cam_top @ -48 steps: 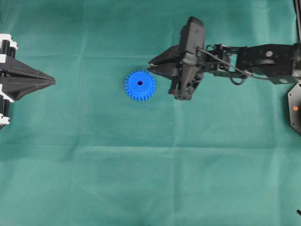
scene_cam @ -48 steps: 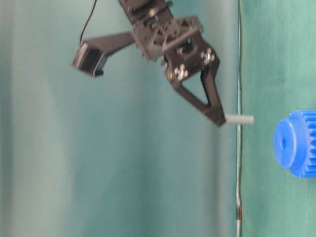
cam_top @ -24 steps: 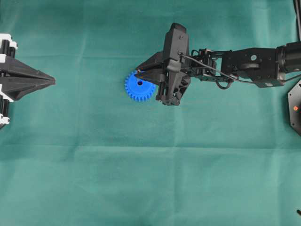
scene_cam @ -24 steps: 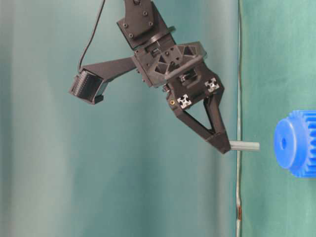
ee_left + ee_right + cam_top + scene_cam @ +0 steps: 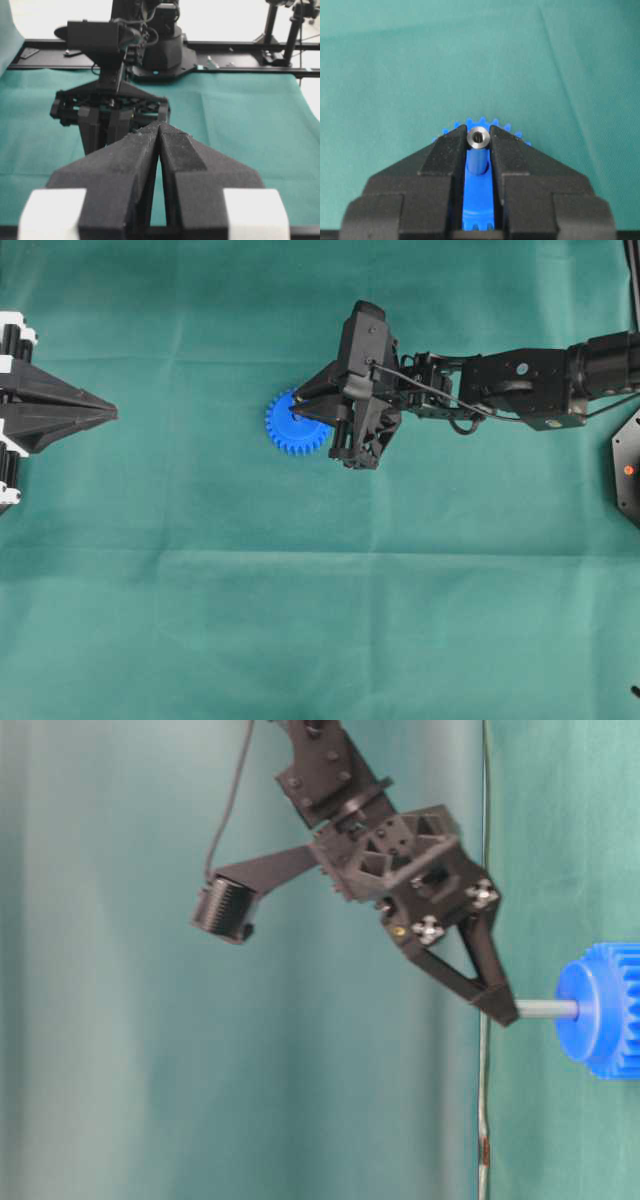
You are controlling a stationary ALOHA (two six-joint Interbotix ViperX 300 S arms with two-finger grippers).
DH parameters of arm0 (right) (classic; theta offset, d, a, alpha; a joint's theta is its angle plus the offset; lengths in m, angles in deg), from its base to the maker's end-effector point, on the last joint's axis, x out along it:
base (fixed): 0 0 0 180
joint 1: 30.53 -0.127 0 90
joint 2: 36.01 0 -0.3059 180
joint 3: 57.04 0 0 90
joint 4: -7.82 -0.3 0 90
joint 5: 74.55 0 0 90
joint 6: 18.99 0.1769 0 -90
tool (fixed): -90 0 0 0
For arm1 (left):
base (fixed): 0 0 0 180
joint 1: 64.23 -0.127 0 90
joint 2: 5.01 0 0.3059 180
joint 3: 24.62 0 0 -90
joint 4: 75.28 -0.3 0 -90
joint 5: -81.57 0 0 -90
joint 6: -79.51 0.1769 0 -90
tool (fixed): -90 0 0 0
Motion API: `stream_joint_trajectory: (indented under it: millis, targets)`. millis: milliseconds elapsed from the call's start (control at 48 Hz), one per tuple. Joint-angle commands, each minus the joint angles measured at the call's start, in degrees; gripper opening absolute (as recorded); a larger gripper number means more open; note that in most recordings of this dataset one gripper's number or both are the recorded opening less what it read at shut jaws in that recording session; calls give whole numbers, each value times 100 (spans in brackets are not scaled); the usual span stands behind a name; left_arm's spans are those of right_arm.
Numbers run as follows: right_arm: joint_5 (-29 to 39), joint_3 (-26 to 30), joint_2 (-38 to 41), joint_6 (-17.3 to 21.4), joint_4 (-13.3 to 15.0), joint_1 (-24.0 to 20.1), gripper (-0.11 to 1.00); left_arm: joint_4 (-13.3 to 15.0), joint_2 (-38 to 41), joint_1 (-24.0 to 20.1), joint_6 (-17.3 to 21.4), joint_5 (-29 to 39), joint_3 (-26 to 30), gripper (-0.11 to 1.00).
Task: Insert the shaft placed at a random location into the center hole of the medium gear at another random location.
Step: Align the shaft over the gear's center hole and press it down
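Observation:
The shaft, now held upright over the gear, will be let go by my right gripper upright, sunk into the center hole of the blue medium gear (image 5: pixel 297 418) (image 5: pixel 478 167).
The blue medium gear (image 5: pixel 290 430) lies flat on the green cloth left of the middle. My right gripper (image 5: pixel 296 410) hangs over it, shut on the shaft (image 5: pixel 478 137), a small silvery pin held upright between the fingertips. From table level, the shaft (image 5: pixel 545 1009) points at the gear (image 5: pixel 600 1010) and its free end meets the gear's face at the centre. The shaft and the jaws cover the center hole. At the left edge, far from the gear, my left gripper (image 5: pixel 112 415) stays shut on nothing; its tips (image 5: pixel 159 125) touch.
Green cloth (image 5: pixel 320 620) covers the whole table. A black device with a red light (image 5: pixel 628 470) sits at the right edge. In the left wrist view a black frame rail (image 5: pixel 240 45) runs along the far side of the table.
My right gripper has carried the shaft left and down, from beside the gear to over its middle; the shaft's end now touches the gear's face. The left arm has not moved.

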Motion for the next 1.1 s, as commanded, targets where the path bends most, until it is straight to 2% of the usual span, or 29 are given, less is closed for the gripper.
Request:
stream_joint_trajectory:
  millis: [0,563,1084]
  targets:
    - [-79,132,-44,0,-35,-18,16,-9,26,-9,-9,-26,149,0]
    - [-88,149,-18,0,-44,-18,16,-18,35,-9,-9,-26,158,0]
    - [-88,272,316,0,-35,-18,16,-18,62,-9,-9,-26,149,0]
